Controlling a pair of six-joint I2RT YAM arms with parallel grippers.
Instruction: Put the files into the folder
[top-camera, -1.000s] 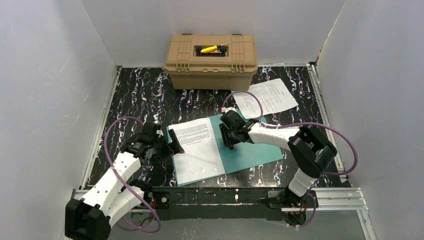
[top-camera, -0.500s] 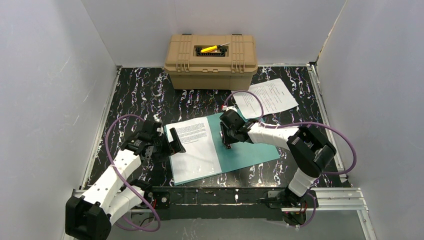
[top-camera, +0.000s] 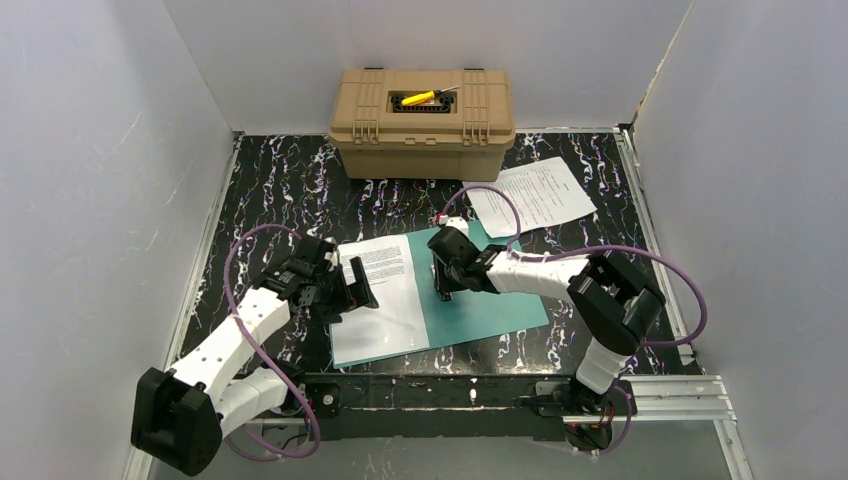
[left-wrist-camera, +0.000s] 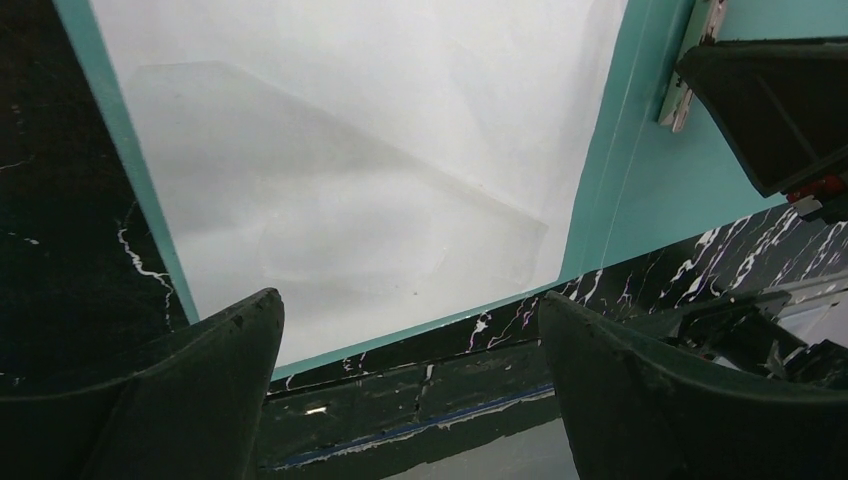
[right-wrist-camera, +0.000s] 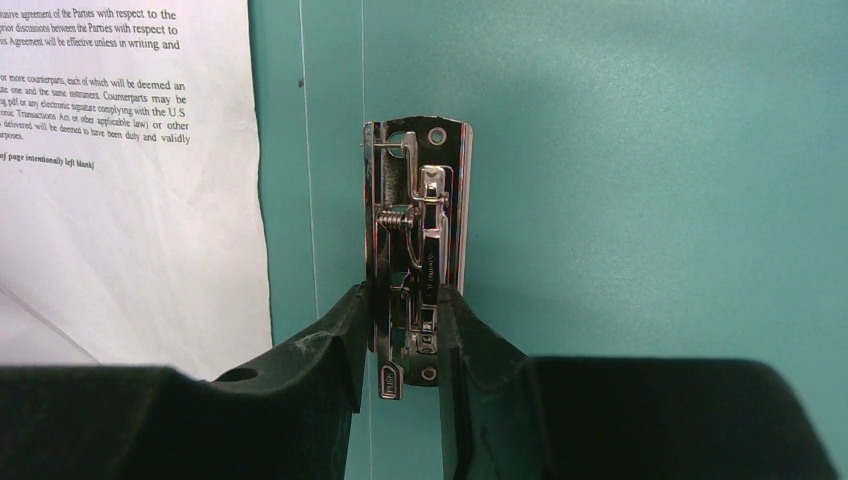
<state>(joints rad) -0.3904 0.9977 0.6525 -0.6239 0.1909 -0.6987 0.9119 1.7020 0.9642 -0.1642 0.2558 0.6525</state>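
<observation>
My right fingers straddle the metal clip's whole body, so they should open, back off, then close at the clip's small lever end (right-wrist-camera: 390, 380).
An open teal folder (top-camera: 490, 310) lies on the black marbled table. One white printed sheet (top-camera: 385, 310) lies on its left leaf. The second sheet (top-camera: 540, 195) lies on the table at the back right, outside the folder. My left gripper (top-camera: 360, 290) is open and empty, low over the left sheet's left side; its wrist view shows the sheet (left-wrist-camera: 350, 170) and the folder's near edge (left-wrist-camera: 650, 190). My right gripper (right-wrist-camera: 403, 300) is shut on the folder's metal clip (right-wrist-camera: 420, 240) at the spine, with the sheet (right-wrist-camera: 130, 230) to its left.
A tan toolbox (top-camera: 422, 120) with a yellow tool (top-camera: 418, 98) on its lid stands at the back centre. White walls close in the left, right and back. A metal rail (top-camera: 470, 390) runs along the near edge.
The folder and the sheet on it have slid a little to the left and rotated slightly. My right gripper moved left with the clip. My left gripper moved right over the sheet.
</observation>
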